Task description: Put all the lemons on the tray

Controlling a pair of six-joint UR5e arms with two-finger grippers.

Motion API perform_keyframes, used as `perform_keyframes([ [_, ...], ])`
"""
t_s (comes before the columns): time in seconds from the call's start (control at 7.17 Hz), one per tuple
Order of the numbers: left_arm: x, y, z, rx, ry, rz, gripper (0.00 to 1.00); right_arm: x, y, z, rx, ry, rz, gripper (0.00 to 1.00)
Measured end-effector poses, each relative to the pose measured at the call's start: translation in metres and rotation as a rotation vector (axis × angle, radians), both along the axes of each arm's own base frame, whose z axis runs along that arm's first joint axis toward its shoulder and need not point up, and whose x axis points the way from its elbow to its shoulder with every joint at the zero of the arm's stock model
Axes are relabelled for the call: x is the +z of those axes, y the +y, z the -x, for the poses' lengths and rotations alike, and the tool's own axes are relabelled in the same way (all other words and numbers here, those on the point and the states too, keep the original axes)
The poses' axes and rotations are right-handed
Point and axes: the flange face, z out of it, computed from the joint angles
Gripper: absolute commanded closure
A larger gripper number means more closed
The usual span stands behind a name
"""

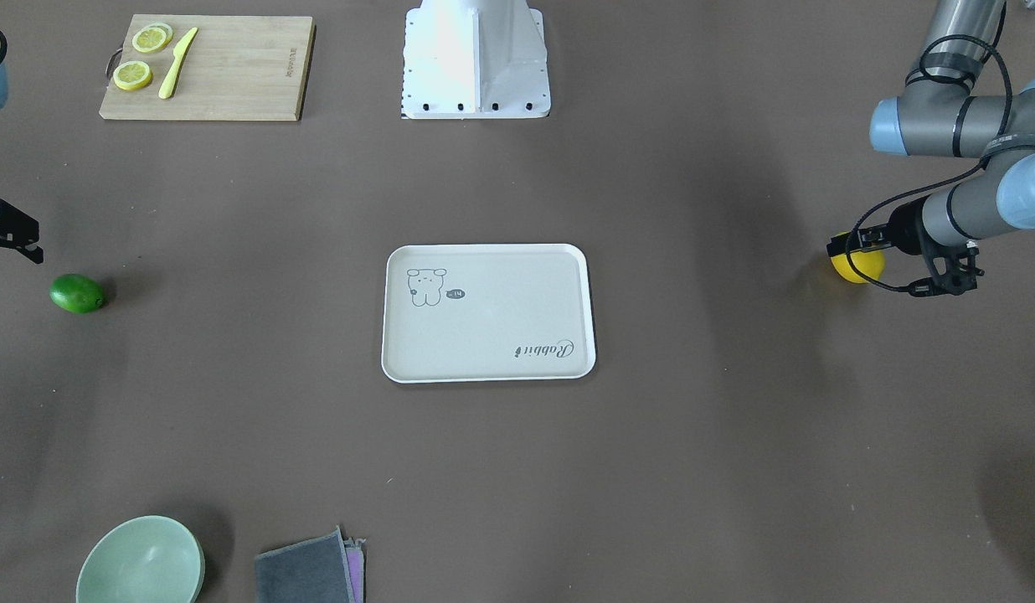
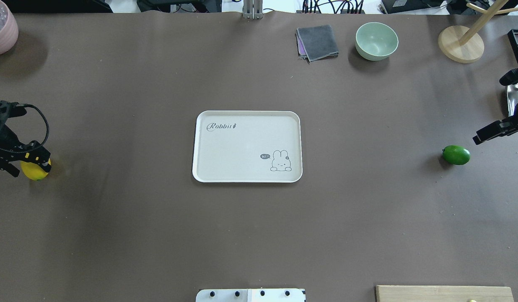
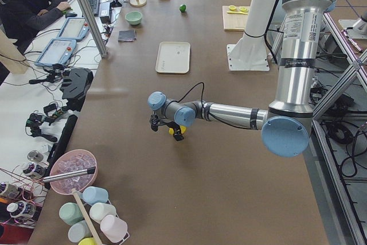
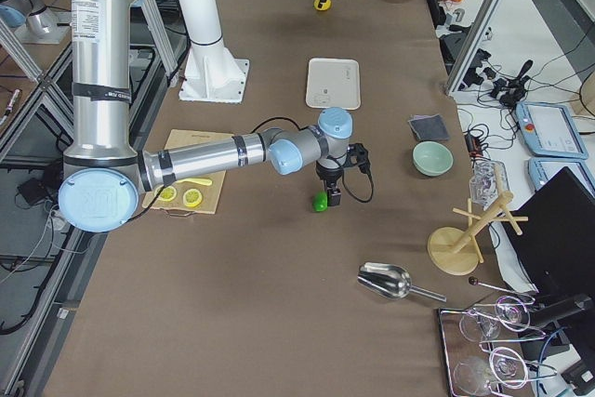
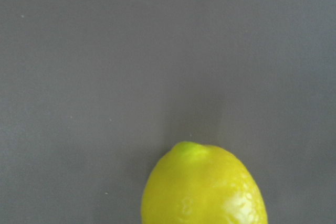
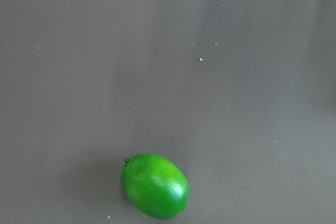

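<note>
I need to release the yellow lemon with my left gripper inside the off-white tray's corner (image 1: pixel 561 265) between the Rabbit lettering and robot base.
The off-white tray (image 2: pixel 247 112) lies empty at the table's middle, also in the front view (image 1: pixel 488 248). The yellow lemon (image 2: pixel 34 172) is held in my left gripper at the far left, large at the bottom of the left wrist view (image 5: pixel 203 187). My left gripper (image 2: pixel 26 165) is closed around it, with no fingers in its wrist view. The green lemon (image 2: pixel 456 154) rests at the far right, low in the right wrist view (image 6: pixel 156 185). My right gripper (image 2: pixel 493 131) hangs above and just beyond it, apart from it, cut by the frame edge, apparently open.
A wooden cutting board (image 1: pixel 208 67) with lemon slices and a yellow knife sits near the robot base (image 1: pixel 476 59). A green bowl (image 2: pixel 376 40), grey cloth (image 2: pixel 317 42), wooden stand (image 2: pixel 460 44) and pink bowl (image 2: pixel 1 29) line the far edge.
</note>
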Motion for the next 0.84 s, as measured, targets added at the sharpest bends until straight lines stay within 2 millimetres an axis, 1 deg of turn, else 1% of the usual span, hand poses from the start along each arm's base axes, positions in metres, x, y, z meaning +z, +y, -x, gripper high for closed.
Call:
perform_keyframes([
  [0.14,-0.004,-0.002,-0.002,0.000,0.005,-0.005,1.00,0.000,0.000,0.000,0.000,0.000,0.000,0.00],
  [0.28,-0.016,-0.006,-0.006,0.003,0.025,-0.013,1.00,-0.001,0.000,0.000,0.000,-0.002,-0.001,0.00],
  [0.42,-0.038,-0.013,-0.013,0.004,0.063,-0.012,1.00,-0.002,0.000,0.000,0.000,-0.002,-0.003,0.00],
  [0.56,-0.068,-0.025,-0.022,-0.015,0.100,0.002,1.00,-0.002,0.000,0.000,0.000,-0.002,-0.004,0.00],
  [0.7,-0.111,-0.039,-0.041,-0.050,0.126,0.027,1.00,-0.002,0.001,0.000,-0.001,-0.002,-0.003,0.00],
  [0.84,-0.155,-0.044,-0.076,-0.061,0.144,0.062,1.00,-0.002,0.001,0.000,-0.001,-0.001,-0.003,0.00],
])
